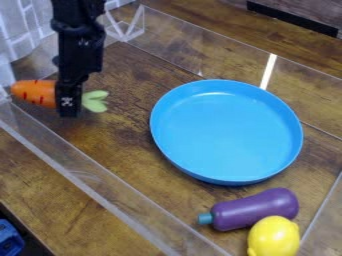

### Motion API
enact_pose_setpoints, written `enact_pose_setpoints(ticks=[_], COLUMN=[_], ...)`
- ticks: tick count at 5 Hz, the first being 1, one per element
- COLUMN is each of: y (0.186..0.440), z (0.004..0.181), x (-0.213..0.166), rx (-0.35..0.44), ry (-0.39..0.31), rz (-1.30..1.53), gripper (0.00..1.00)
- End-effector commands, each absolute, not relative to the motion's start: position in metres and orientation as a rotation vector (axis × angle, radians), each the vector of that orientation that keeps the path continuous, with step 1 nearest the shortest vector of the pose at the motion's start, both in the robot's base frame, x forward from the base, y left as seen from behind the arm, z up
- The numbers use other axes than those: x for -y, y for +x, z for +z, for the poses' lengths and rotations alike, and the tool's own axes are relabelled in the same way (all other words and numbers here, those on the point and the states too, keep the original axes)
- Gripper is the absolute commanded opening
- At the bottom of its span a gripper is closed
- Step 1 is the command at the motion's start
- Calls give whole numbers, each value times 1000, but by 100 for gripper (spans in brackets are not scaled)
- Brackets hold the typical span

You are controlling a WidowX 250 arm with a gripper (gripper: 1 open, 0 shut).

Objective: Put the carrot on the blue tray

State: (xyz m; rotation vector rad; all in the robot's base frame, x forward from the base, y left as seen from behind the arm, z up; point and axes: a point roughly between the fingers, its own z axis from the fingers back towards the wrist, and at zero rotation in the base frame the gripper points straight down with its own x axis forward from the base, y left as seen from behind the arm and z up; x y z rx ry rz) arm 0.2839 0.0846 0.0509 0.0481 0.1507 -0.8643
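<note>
Next, I let go of the carrot on the blue tray with my gripper, just inside the tray's rim (pixel 185 153) facing the clear plastic side.
The orange carrot (pixel 36 93) with its light green top (pixel 94 99) hangs just above the wooden table at the left, lying level. My black gripper (pixel 67 106) points straight down and is shut on the carrot near its leafy end. The gripper's body hides the middle of the carrot. The round blue tray (pixel 226 130) lies on the table to the right of the gripper, with a stretch of bare wood between them. Nothing lies in the tray.
A purple eggplant toy (pixel 253 208) and a yellow lemon toy (pixel 273 238) lie at the front right, just below the tray. A clear plastic wall (pixel 80 170) runs along the table's front left edge. White wire racks (pixel 20 35) stand at the back left.
</note>
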Motion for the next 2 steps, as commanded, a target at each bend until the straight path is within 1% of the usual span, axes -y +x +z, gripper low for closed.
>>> enact_pose_setpoints(ticks=[1,2], y=[301,306], z=[90,107], x=[-69,-54], rx=[-74,-72], ry=[115,137], rz=[-885,-915], gripper=[0,0])
